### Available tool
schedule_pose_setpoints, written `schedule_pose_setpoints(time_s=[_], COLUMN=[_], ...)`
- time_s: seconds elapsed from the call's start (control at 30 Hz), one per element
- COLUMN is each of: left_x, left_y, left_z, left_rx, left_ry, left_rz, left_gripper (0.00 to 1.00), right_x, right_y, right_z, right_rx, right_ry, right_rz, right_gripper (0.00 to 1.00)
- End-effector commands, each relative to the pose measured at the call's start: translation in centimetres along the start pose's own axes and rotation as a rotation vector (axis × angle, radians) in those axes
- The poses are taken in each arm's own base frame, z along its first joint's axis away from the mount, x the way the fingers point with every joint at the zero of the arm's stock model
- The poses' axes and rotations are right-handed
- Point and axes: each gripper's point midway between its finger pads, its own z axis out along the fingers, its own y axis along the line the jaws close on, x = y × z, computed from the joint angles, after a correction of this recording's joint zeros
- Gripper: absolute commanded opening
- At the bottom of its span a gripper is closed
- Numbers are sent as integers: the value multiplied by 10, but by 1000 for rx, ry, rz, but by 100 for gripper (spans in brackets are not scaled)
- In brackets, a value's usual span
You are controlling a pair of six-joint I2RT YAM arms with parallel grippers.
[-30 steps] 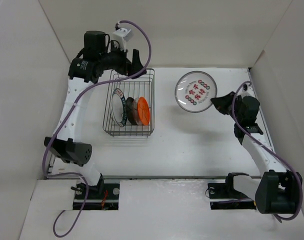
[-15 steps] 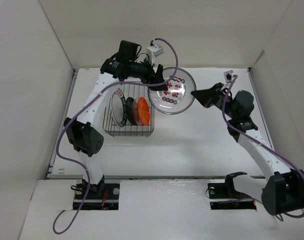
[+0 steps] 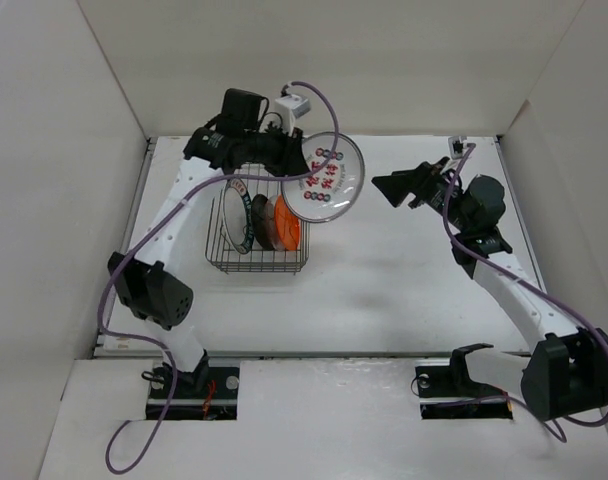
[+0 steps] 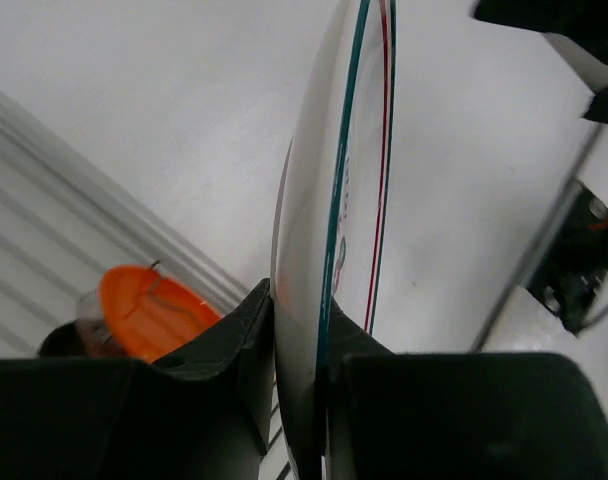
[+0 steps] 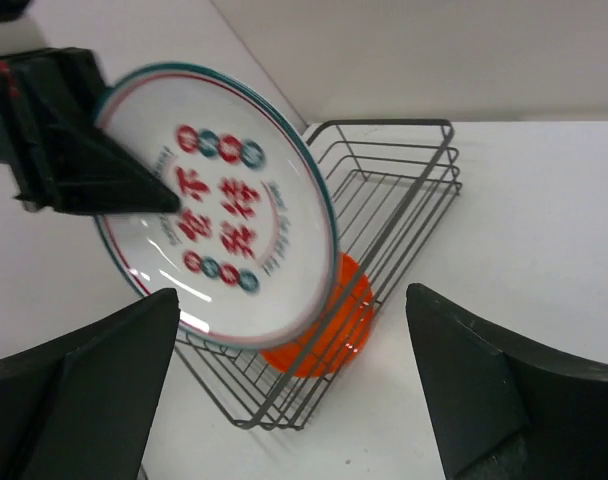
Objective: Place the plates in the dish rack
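Next, my left gripper sets the teal-rimmed white plate with red lettering down between the teal-lettered white plate and the rack's side wires (image 3: 220, 216).
The teal-rimmed white plate (image 3: 325, 178) with red and green characters hangs on edge above the right end of the dish rack (image 3: 256, 266). My left gripper (image 3: 293, 160) is shut on its rim; in the left wrist view the plate's edge (image 4: 346, 190) runs up from between my black fingers (image 4: 234, 340). My right gripper (image 3: 388, 185) stands open to the right of the plate, apart from it. From the right wrist the plate's face (image 5: 214, 215) shows in front of the rack (image 5: 409, 195). Upright in the rack stand a teal-lettered white plate (image 3: 239, 215), a black plate (image 3: 258, 222) and an orange plate (image 3: 288, 235).
White walls close in the table (image 3: 404, 290) at the back and on both sides. The rack sits left of centre. The left arm's purple cable (image 3: 319, 100) loops above the held plate. Both arm bases stand at the near edge.
The right gripper carried the plate leftward from the table's back right, the left gripper shut on its rim, and the right jaws opened and let go. The plate now hangs nearer the rack.
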Motion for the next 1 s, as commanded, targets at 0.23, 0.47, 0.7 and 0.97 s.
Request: schedule_pose_setpoints(time_s=[0.23, 0.47, 0.7, 0.97], left_x=[-48, 4, 23, 43], left_y=[72, 93, 113, 138], left_z=[-263, -299, -254, -206], left_rx=[-1164, -1425, -1295, -1145], left_ry=[-495, -425, -362, -261], left_rz=[-80, -172, -165, -152], left_gripper=[0, 0, 0, 0], right_x=[-10, 5, 5, 4], right_y=[-33, -45, -40, -45], right_z=[-3, 2, -2, -19], right_rx=[226, 242, 232, 252], right_ry=[3, 52, 57, 54], right_rz=[-44, -29, -28, -44], right_gripper=[99, 99, 99, 99])
